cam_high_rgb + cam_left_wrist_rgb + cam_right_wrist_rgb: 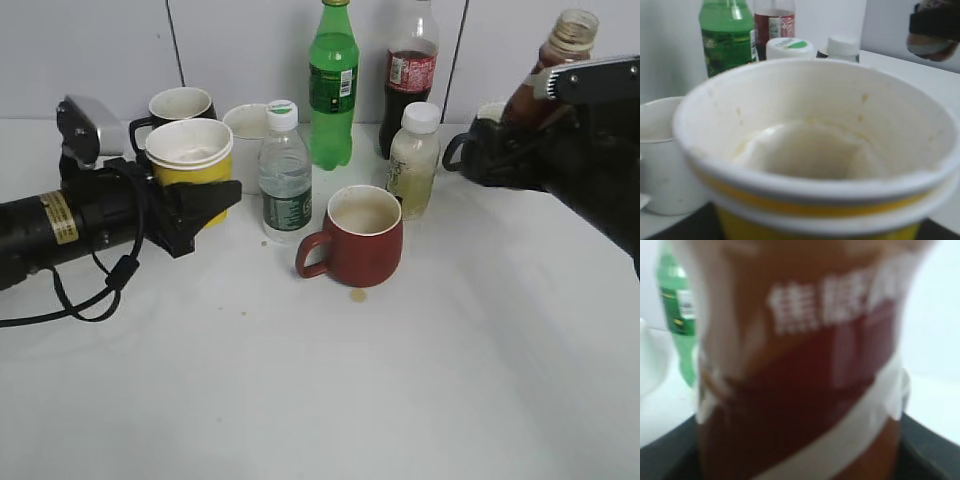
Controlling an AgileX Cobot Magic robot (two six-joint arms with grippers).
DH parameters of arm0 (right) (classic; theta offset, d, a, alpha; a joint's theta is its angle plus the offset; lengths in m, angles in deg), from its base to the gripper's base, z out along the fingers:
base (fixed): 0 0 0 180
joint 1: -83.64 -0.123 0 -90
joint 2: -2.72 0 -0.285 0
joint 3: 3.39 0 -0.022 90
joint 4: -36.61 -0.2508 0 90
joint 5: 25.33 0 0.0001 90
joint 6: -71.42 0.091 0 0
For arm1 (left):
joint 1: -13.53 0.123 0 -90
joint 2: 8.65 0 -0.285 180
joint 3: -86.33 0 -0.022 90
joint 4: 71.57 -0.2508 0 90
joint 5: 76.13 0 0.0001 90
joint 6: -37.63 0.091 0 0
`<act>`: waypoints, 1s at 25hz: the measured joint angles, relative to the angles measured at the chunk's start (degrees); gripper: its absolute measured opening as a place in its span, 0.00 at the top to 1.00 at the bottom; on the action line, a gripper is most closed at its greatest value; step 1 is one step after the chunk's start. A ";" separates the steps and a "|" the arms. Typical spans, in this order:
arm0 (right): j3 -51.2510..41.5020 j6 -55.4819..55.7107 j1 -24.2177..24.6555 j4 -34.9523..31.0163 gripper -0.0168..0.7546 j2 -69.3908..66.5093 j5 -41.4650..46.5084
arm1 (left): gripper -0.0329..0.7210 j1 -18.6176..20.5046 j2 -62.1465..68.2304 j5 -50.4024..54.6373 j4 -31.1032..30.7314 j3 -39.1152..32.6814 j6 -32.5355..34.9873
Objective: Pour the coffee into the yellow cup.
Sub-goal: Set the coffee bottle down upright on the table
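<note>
The yellow cup will be put down by my left gripper by the water bottle, in front of the white cup [207, 248]. The yellow cup is now held upright above the table.
The yellow cup [192, 165], white inside, is held upright in my left gripper [205, 200] at the left of the table. It fills the left wrist view [815, 150] and looks empty. The coffee bottle [552, 75], brown with a clear open neck, is held in my right gripper [500, 150] at the far right, raised and leaning slightly right. It fills the right wrist view [800, 365], blurred. The bottle and the cup are far apart.
A red mug [360, 238] stands in the middle. Behind it are a water bottle [285, 175], a pale drink bottle [413, 160], a green bottle [333, 85], a cola bottle [408, 75], a dark mug [180, 105] and a white cup [245, 125].
</note>
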 joint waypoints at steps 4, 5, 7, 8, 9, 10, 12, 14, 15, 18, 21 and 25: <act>-0.50 0.72 1.57 0.44 0.33 -4.50 -2.46 | 0.46 0.00 2.55 0.39 3.65 0.00 2.57; -0.50 0.85 1.58 1.17 0.33 -5.64 -3.19 | 0.46 0.00 2.95 0.39 4.45 0.00 3.13; -0.50 1.28 1.58 2.43 0.33 -8.37 -5.16 | 0.46 0.00 4.77 0.33 6.81 0.00 4.74; -0.50 1.46 1.58 2.74 0.33 -9.49 -6.17 | 0.46 0.00 5.87 0.33 8.16 0.05 5.76; -0.56 1.52 1.58 2.85 0.33 -10.72 -6.91 | 0.46 0.00 6.60 0.33 8.89 0.05 6.34; -0.56 1.58 1.58 2.93 0.33 -11.89 -7.77 | 0.46 0.00 7.61 0.28 10.05 0.26 6.99; -0.56 1.63 1.58 2.98 0.33 -13.94 -9.58 | 0.46 0.00 9.25 -0.08 10.72 1.27 7.37; -0.56 1.68 1.58 2.98 0.33 -15.79 -11.21 | 0.46 0.00 10.81 -0.50 11.00 2.67 7.42; -0.56 1.68 1.58 2.98 0.33 -16.37 -11.95 | 0.46 0.00 11.78 -0.62 11.06 3.63 7.42; -0.56 1.74 1.58 2.92 0.33 -17.55 -13.39 | 0.46 0.00 13.94 -0.75 11.24 5.58 7.53; -0.60 1.74 1.58 2.92 0.33 -17.62 -14.22 | 0.46 0.00 15.81 -0.75 11.26 7.02 7.53; -0.60 1.74 1.58 2.87 0.33 -17.64 -14.34 | 0.44 0.00 18.52 -0.74 11.26 8.68 7.53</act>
